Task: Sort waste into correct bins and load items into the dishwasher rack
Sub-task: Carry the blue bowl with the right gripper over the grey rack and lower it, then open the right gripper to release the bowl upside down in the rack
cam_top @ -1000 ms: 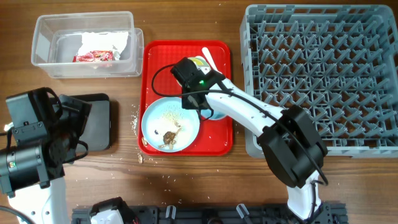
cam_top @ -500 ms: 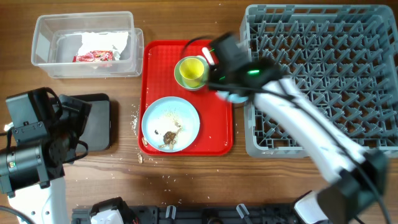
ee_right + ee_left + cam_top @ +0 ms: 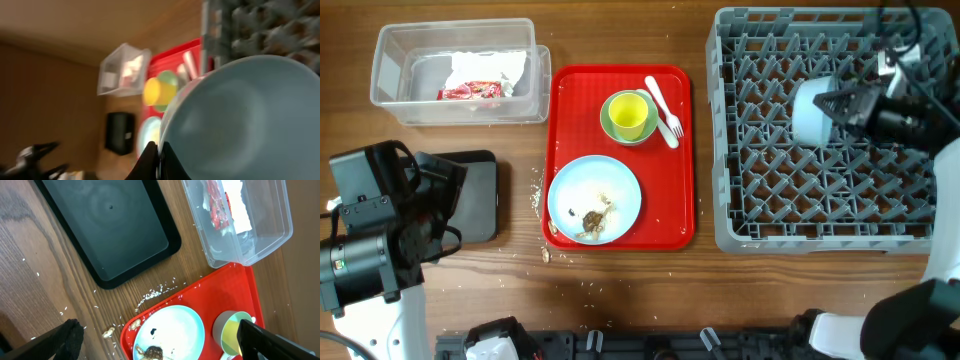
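Observation:
My right gripper should release the light blue bowl, now tilted over the dishwasher rack, on the middle pegs in the grey dishwasher rack's front half (image 3: 818, 167).
My right gripper (image 3: 832, 105) is shut on the rim of the light blue bowl (image 3: 810, 110), holding it tilted over the upper middle of the grey dishwasher rack (image 3: 820, 215). The blurred right wrist view shows both fingers (image 3: 150, 157) pinching the bowl (image 3: 245, 115). On the red tray (image 3: 675, 220) lie the light blue plate (image 3: 594, 200) with crumbs and brown scraps, the yellow-green cup (image 3: 628, 114) inside the mint-green bowl (image 3: 610, 127), and the white fork (image 3: 663, 110). My left gripper (image 3: 156, 327) hangs open above the black tray, left of the red tray.
The clear tub (image 3: 460, 70) at the back left holds a white napkin (image 3: 485, 65) and a red wrapper (image 3: 470, 90). The black tray (image 3: 475, 195) sits beside my left arm (image 3: 380, 235). Crumbs (image 3: 537, 195) lie scattered on the wood left of the red tray.
My right gripper has carried the light blue bowl from the red tray rightward to above the rack. The cup, mint-green bowl and fork are uncovered. The left arm has not moved.

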`<state>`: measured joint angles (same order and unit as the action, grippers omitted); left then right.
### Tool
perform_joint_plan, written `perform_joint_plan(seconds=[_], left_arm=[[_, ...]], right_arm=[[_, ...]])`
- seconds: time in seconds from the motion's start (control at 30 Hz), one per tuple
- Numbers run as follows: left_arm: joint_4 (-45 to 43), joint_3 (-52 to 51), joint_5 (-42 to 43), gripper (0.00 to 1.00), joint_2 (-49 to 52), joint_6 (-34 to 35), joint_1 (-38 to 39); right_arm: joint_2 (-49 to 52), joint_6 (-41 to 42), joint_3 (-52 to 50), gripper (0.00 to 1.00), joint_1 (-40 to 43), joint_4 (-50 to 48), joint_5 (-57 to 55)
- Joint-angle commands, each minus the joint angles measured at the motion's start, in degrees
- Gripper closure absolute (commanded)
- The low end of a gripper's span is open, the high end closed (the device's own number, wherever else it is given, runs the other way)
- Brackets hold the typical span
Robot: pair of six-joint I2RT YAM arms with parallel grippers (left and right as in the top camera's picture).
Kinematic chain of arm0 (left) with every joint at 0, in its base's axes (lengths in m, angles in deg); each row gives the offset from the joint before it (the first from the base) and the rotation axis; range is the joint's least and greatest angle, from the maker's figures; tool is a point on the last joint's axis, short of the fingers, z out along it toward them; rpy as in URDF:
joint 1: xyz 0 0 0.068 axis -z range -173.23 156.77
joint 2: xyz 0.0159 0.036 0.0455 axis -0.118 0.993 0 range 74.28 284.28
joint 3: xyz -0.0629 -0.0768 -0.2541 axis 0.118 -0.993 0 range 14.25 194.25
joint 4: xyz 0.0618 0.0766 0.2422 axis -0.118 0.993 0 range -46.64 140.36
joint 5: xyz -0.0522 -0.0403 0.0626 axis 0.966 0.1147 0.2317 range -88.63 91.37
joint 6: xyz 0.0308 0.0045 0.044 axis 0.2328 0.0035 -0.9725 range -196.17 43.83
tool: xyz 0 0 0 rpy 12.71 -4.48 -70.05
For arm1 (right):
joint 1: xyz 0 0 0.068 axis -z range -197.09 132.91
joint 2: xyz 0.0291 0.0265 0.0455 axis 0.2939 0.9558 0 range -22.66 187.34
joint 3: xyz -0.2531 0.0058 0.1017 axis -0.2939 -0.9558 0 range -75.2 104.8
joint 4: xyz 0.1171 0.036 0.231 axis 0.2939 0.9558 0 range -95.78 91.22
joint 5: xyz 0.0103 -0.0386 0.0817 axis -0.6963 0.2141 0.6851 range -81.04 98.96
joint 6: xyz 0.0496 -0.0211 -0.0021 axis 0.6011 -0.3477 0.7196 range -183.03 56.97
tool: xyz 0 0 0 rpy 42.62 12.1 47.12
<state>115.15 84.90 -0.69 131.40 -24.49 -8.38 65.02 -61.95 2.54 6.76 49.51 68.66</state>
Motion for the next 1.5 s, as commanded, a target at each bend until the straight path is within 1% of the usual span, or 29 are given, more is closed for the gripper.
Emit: perform_joint_plan(seconds=[0.0,0.13,0.23,0.3,0.5,0.53,0.73,0.93,1.0,1.07,1.1,1.23,1.27,1.4,1.47], left_arm=[[-0.2,0.0,-0.8,0.00,0.0,-0.7,-0.2],[-0.2,0.0,-0.8,0.00,0.0,-0.7,-0.2],[-0.2,0.0,-0.8,0.00,0.0,-0.7,-0.2],[-0.2,0.0,-0.8,0.00,0.0,-0.7,-0.2],[-0.2,0.0,-0.8,0.00,0.0,-0.7,-0.2],[-0.2,0.0,-0.8,0.00,0.0,-0.7,-0.2],[-0.2,0.0,-0.8,0.00,0.0,-0.7,-0.2],[-0.2,0.0,-0.8,0.00,0.0,-0.7,-0.2],[-0.2,0.0,-0.8,0.00,0.0,-0.7,-0.2],[-0.2,0.0,-0.8,0.00,0.0,-0.7,-0.2],[-0.2,0.0,-0.8,0.00,0.0,-0.7,-0.2],[-0.2,0.0,-0.8,0.00,0.0,-0.7,-0.2],[-0.2,0.0,-0.8,0.00,0.0,-0.7,-0.2],[-0.2,0.0,-0.8,0.00,0.0,-0.7,-0.2],[-0.2,0.0,-0.8,0.00,0.0,-0.7,-0.2]], right_arm=[[1.8,-4.1,-6.3,0.96,0.5,-1.0,13.9],[2.8,-3.8,-11.5,0.96,0.5,-4.8,16.7],[4.4,0.2,-12.8,0.96,0.6,-7.0,15.8],[5.4,2.4,-12.8,0.96,1.0,-7.5,13.7],[7.1,3.4,-12.9,0.96,1.7,-8.8,9.8],[7.2,3.6,-12.9,0.97,1.9,-9.2,9.2],[7.6,5.1,-12.8,0.96,4.4,-11.7,9.1],[8.4,5.2,-12.9,0.96,4.5,-12.0,9.0],[8.5,7.7,-12.8,0.95,4.9,-12.1,5.3],[8.3,9.6,-12.8,0.96,5.7,-12.4,-1.1],[8.0,9.6,-12.8,0.94,6.1,-12.3,-3.1],[6.2,9.7,-12.2,0.84,8.2,-10.9,-8.1],[5.5,10.2,-11.8,0.80,8.6,-10.6,-8.8],[2.7,12.8,-10.9,0.69,9.6,-10.0,-11.8],[0.5,14.4,-10.6,0.62,9.9,-9.1,-14.6]])
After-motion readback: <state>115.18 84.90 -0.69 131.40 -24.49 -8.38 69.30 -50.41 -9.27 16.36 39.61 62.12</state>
